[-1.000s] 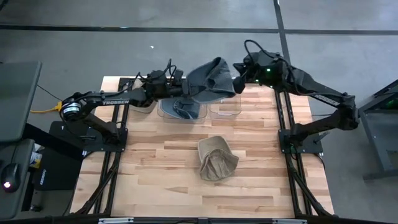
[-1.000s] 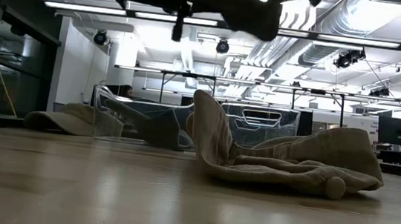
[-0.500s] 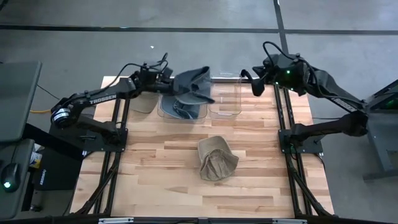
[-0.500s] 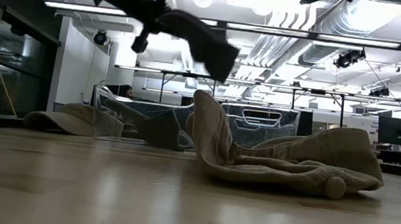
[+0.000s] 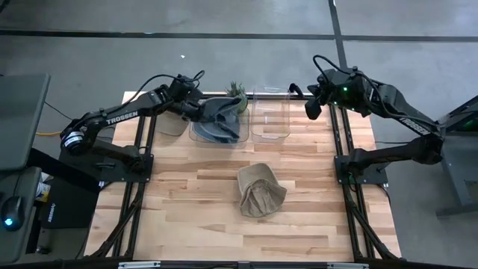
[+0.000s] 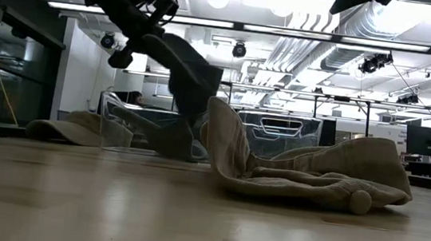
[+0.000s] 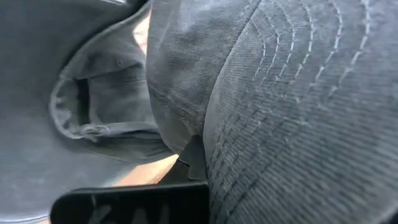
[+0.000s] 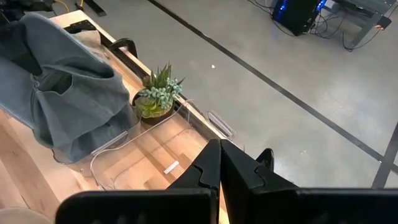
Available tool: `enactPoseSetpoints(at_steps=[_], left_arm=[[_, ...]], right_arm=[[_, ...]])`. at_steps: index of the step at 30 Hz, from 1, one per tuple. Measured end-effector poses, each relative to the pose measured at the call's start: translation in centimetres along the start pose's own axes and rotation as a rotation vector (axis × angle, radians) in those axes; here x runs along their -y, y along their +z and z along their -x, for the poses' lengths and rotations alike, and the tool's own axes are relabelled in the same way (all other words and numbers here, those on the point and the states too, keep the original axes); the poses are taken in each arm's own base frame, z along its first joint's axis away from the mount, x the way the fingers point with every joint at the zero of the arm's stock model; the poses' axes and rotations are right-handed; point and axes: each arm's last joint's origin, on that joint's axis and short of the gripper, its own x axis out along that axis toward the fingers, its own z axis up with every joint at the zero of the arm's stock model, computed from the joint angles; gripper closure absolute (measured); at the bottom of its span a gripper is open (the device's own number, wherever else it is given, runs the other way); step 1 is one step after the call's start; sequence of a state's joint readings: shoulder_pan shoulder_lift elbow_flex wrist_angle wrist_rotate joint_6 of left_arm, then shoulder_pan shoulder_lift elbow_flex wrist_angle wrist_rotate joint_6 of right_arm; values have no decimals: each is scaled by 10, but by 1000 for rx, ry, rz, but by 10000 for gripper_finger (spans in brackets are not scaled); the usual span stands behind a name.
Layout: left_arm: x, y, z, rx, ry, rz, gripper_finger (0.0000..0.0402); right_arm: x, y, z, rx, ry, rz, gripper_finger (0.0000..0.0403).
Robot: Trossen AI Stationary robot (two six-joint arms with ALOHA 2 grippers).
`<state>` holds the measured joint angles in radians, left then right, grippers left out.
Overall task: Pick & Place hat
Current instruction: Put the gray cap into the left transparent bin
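Observation:
I will let go of the grey hat with my left gripper on top of the other grey hat in the clear bin (image 5: 217, 125).
My left gripper (image 5: 196, 104) is shut on a grey hat (image 5: 221, 112) above the left clear bin (image 5: 196, 137) at the table's far edge. In the low view the hat (image 6: 192, 74) hangs down from the gripper (image 6: 127, 47) toward the bin. Another grey hat (image 7: 93, 112) lies in that bin. A tan hat (image 5: 260, 191) lies crumpled on the middle of the table. My right gripper (image 5: 312, 108) is shut and holds nothing, hovering beyond the right clear bin (image 5: 270, 123), at the far right. My left gripper holds the grey hat (image 7: 298, 93) from the table's left, slanting down. The cloth drapes over the fingers and hides the place of contact. The hat hangs below and beside the fingers, its lower end (image 6: 192, 114) down at the bin; whether it touches the hat inside, I cannot tell.
A small potted plant (image 5: 236, 91) stands at the far edge between the two bins and shows in the right wrist view (image 8: 155, 93). A tan cap (image 6: 78, 128) lies left of the left bin. The near half of the table around the tan hat is bare wood.
The right gripper has drawn back from the grey hat toward the table's right edge. The left gripper has carried the hat toward the left and down; the hat, earlier stretched high between both arms, now hangs from the left gripper alone over the left bin.

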<state>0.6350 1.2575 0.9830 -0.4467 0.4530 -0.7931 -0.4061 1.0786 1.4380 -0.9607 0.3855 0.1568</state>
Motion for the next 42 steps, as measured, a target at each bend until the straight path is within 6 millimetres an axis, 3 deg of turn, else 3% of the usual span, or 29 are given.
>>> enactPoseSetpoints(at_steps=[6,21,30,42], left_arm=[[-4,2,-7,6,33,-19,401],[-24,9,-49,-99,57,52,401],[-33,4,-49,-105,190,90,402],[-35,2,-48,-102,240,128,402]], right_arm=[[0,0,0,0,-1,0,403],[0,0,0,1,-1,-4,403],[0,0,0,1,-1,-4,403],[0,0,0,1,-1,-12,403]])
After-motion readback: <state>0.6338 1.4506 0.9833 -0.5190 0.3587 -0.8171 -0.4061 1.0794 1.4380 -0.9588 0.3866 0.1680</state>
